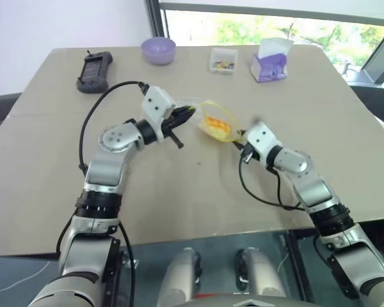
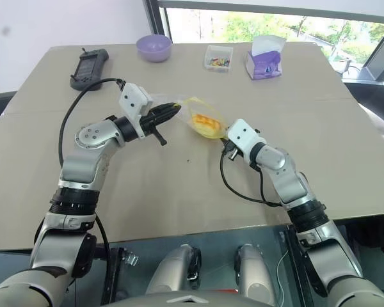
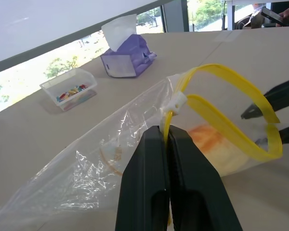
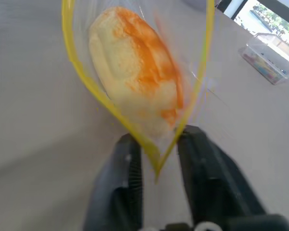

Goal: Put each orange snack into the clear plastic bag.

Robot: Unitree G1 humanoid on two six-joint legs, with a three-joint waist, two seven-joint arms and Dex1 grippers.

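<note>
Next, my right gripper will close on the clear plastic bag's yellow rim and then let go of it, a little nearer to me, while my left gripper keeps holding the bag.
The clear plastic bag (image 3: pixel 111 159) hangs above the table's middle with its yellow zipper mouth spread wide. My left gripper (image 3: pixel 164 130) is shut on one end of the zipper strip. The orange snack (image 4: pixel 135 86), a yellow-orange bun, lies inside the bag (image 1: pixel 208 118), just behind the mouth. My right gripper (image 4: pixel 156 139) stands at the opposite corner of the mouth. Its black fingers (image 4: pixel 127 168) are apart, with the yellow strip's corner in the gap between them.
Along the table's far side stand a purple bowl (image 1: pixel 159 49), a small clear box of colourful bits (image 1: pixel 223 61) and a purple tissue box (image 1: pixel 270 64). A black handheld device (image 1: pixel 94 70) lies at the far left. The tan table (image 1: pixel 179 192) stretches toward me.
</note>
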